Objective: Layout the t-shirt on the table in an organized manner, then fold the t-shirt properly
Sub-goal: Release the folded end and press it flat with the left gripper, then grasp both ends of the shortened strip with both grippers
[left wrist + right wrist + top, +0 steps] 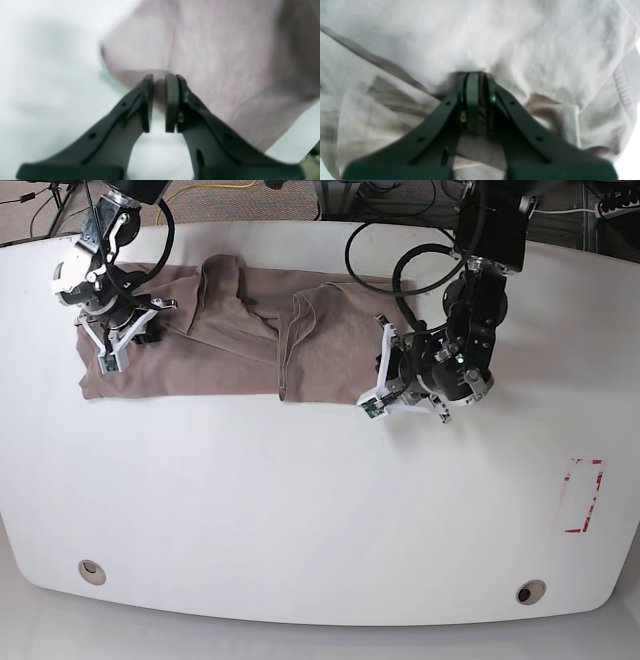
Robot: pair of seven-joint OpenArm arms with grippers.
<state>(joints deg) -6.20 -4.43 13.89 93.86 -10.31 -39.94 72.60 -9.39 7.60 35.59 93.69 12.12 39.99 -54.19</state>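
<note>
Next, my right gripper opens, backs off and grabs the t-shirt's outer edge [84, 364] before folding the t-shirt over, because it is pinching wrinkled cloth inside the end of the t-shirt.
The mauve-brown t-shirt [230, 330] lies spread sideways across the far left part of the white table [300, 500], with a fold ridge near its middle. My left gripper [383, 380] is at the shirt's right edge. In the left wrist view that gripper [160, 80] has its pads nearly together with the t-shirt's [212, 50] edge between them, just over the table [37, 100]. My right gripper [115, 345] sits on the shirt's left end. The right wrist view shows this gripper [476, 75] shut with wrinkled t-shirt [495, 37] cloth pinched in it.
A red-white tape rectangle [583, 496] marks the table's right side. Two round grommet holes [91, 571] [530, 591] sit near the front edge. Cables run along the floor behind the table's back edge.
</note>
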